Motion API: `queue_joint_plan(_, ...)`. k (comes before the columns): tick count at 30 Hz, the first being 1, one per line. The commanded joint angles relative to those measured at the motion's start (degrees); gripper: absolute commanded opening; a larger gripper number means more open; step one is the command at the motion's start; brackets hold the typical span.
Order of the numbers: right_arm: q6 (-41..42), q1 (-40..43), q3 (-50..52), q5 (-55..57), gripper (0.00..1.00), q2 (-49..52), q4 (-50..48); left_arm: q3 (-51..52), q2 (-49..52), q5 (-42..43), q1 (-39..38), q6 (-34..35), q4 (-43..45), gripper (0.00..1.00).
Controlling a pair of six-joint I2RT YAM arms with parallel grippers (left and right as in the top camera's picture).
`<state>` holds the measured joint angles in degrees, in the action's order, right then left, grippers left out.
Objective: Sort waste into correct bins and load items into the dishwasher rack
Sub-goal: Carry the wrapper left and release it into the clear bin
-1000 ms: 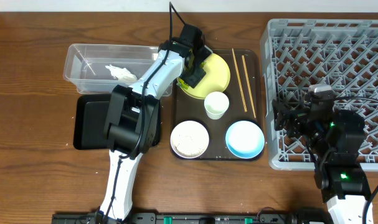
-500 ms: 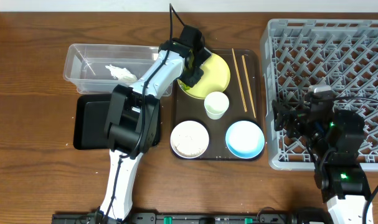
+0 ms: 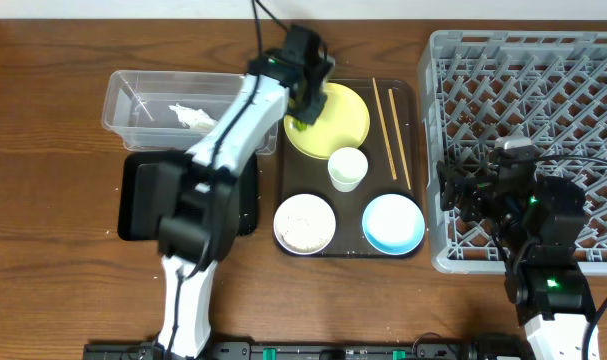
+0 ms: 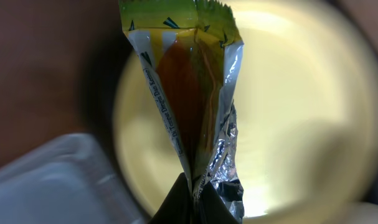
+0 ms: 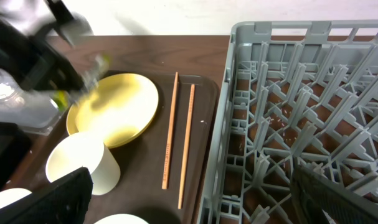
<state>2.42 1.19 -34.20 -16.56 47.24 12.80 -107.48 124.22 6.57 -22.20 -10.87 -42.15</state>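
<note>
My left gripper will release the green-and-yellow wrapper so that it rests against the crumpled napkin inside the clear tub (image 3: pixel 209 107).
My left gripper (image 4: pixel 193 196) is shut on the lower end of the green-and-yellow wrapper (image 4: pixel 189 93), which hangs above the left part of the round yellow plate (image 4: pixel 288 112). From overhead, that gripper (image 3: pixel 303 108) hovers over the plate (image 3: pixel 341 122). On the brown serving tray sit a white cup (image 3: pixel 348 168), a white bowl (image 3: pixel 304 223), a light blue bowl (image 3: pixel 393 222) and two chopsticks (image 3: pixel 390 130). My right gripper (image 5: pixel 195 208) stands open and empty at the left wall of the grey dishwasher rack (image 3: pixel 543 80).
A clear tub (image 3: pixel 133 100) holding a crumpled napkin (image 3: pixel 193 117) stands at the back left. A flat black tray (image 3: pixel 143 195) lies in front of it, partly under my left arm. The brown serving tray (image 3: pixel 415 100) lies between these bins and the rack.
My left gripper closed on the wrapper and lifted it off the plate, and the arm has risen. The right arm has not moved.
</note>
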Motion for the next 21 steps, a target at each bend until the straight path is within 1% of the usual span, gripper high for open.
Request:
queue_joint_plan(1,0.7,0.2,-1.5,-0.4,0.99,0.0,0.1,-2.4,-9.2,0.4,0.6,1.4,0.0,0.06)
queue_joint_plan(4,0.7,0.2,-1.5,-0.4,0.99,0.0,0.1,-2.4,-13.2,0.2,1.2,1.4,-0.2,0.06)
queue_joint_plan(7,0.7,0.2,-1.5,-0.4,0.99,0.0,0.1,-2.4,-15.1,0.2,2.5,1.7,-1.1,0.06)
queue_joint_plan(13,0.7,0.2,-1.5,-0.4,0.99,0.0,0.1,-2.3,-15.2,0.2,7.3,4.1,-3.9,0.06)
queue_joint_plan(16,0.7,0.2,-1.5,-0.4,0.99,0.0,0.1,-2.3,-15.2,0.3,10.7,5.7,-5.5,0.06)
queue_joint_plan(21,0.7,0.2,-1.5,-0.4,0.99,0.0,0.1,-2.0,-14.8,0.3,16.2,6.6,-7.3,0.06)
